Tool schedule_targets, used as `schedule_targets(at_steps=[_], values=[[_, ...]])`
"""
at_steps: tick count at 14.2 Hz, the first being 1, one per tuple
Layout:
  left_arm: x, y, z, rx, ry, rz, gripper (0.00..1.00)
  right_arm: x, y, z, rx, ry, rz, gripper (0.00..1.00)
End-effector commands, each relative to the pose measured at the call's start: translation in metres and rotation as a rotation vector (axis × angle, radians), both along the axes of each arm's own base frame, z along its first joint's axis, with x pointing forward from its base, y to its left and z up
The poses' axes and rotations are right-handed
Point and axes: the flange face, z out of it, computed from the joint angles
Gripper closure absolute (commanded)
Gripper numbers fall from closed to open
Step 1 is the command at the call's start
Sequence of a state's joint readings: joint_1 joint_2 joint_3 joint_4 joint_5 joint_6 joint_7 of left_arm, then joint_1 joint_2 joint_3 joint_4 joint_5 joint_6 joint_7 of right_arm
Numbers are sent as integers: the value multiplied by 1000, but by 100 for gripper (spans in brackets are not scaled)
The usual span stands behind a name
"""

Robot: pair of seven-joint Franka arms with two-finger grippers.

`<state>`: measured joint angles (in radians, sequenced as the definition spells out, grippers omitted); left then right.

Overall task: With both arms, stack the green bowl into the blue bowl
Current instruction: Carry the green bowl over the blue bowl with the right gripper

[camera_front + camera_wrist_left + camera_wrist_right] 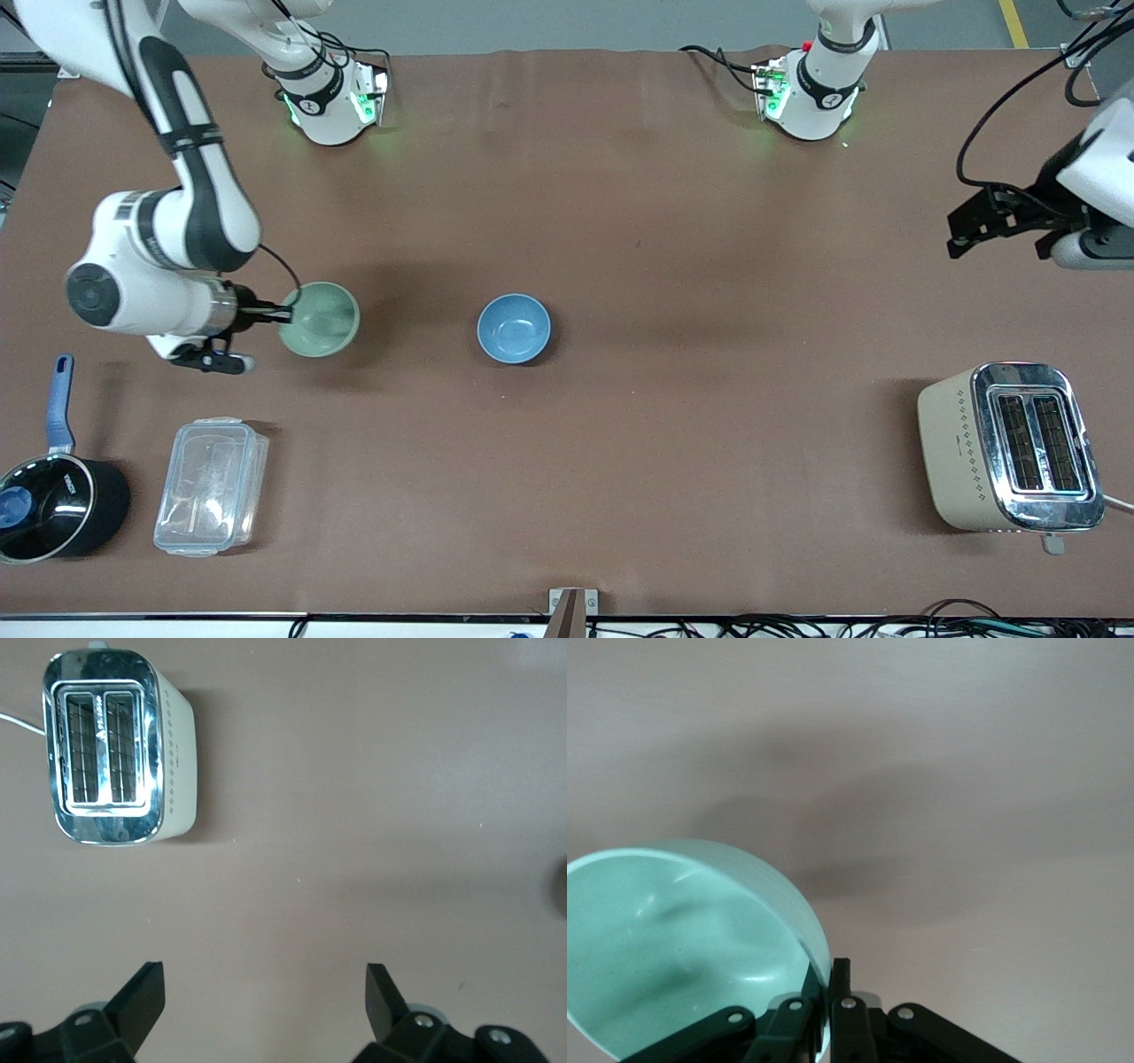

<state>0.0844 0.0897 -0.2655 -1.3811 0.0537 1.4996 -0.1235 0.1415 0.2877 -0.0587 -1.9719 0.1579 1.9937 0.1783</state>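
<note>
My right gripper should release the green bowl nested inside the empty blue bowl on the table's middle (513,326).
The pale green bowl (321,319) is held at its rim by my right gripper (282,312), toward the right arm's end of the table. In the right wrist view the fingers pinch the bowl's wall (726,939), one inside and one outside, and the gripper (826,979) is shut on it. The bowl looks tilted and lifted a little. The blue bowl (514,329) sits upright and empty on the table's middle. My left gripper (970,232) waits high over the left arm's end of the table; in the left wrist view (264,988) its jaws stand wide open over bare table.
A cream and chrome toaster (1010,447) (115,746) stands near the front at the left arm's end. A clear plastic lidded box (210,486) and a black saucepan with a blue handle (49,496) sit near the front at the right arm's end.
</note>
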Motion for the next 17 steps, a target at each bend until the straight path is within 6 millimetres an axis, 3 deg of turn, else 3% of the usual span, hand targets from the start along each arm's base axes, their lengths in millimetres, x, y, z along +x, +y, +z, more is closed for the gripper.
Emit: schedule_targets(at_steps=[1,4,7,13,17], values=[[-36,-4,2,14,12,0,0,8,65,14,63,-21,-45,100],[-54,14,2,16,19,-4,0,13,119,5,107,-38,-84,100],[-74,30,1,-4,28,-8,0,5,173,-20,79,-64,-114,100],[-78,30,6,-9,20,-13,0,-3,238,-43,49,-49,-140,100],[-78,24,4,-7,29,-25,0,-14,258,-43,38,-39,-147,100]])
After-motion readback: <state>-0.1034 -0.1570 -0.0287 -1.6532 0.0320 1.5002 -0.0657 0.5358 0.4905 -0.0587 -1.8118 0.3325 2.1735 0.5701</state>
